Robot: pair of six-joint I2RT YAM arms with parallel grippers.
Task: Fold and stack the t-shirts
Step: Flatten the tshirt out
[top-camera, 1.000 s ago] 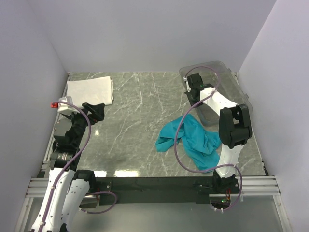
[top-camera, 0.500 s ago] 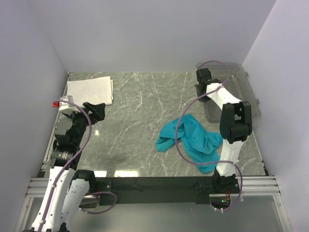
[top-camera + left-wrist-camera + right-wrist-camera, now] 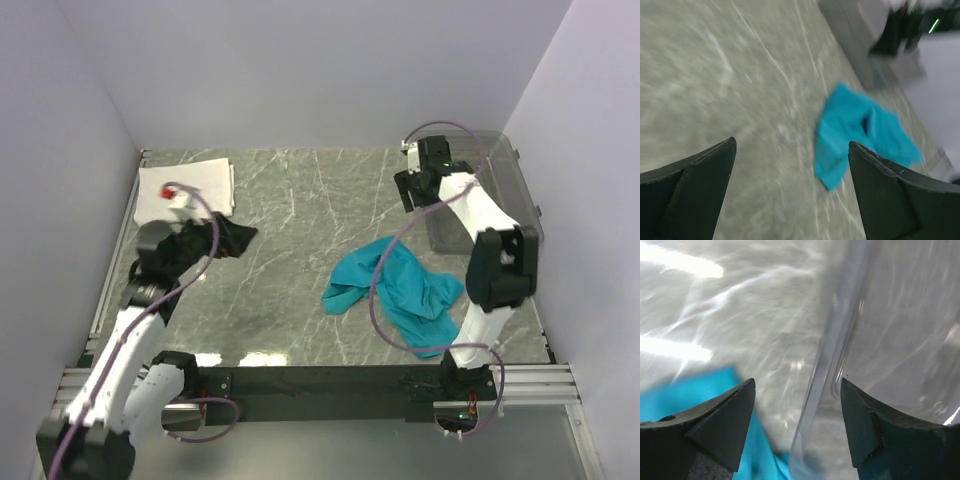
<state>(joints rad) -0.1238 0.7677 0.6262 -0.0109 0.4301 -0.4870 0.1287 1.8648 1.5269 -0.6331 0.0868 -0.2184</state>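
The robot's right gripper should close on the bunched middle (image 3: 413,287) of the teal t-shirt, toward the side closer to the clear bin.
A crumpled teal t-shirt (image 3: 400,285) lies on the marble table right of the middle; it also shows in the left wrist view (image 3: 860,130) and as a blue edge in the right wrist view (image 3: 700,385). The white folded t-shirt (image 3: 190,185) rests flat at the far left corner. My left gripper (image 3: 240,238) hovers open over the left part of the table, pointing towards the teal shirt, with nothing between its fingers (image 3: 791,143). My right gripper (image 3: 408,192) stands open at the clear bin's left wall, whose rim lies below its spread jaws (image 3: 796,381) without being clamped.
The clear plastic bin (image 3: 490,200) stands at the far right against the wall; its rim (image 3: 840,340) fills the right wrist view. The bin also appears blurred in the left wrist view (image 3: 855,30). White walls close the table on three sides.
The right gripper carried the bin to the right, then opened and let go of its rim. The left arm swung out from the left edge towards the table's middle.
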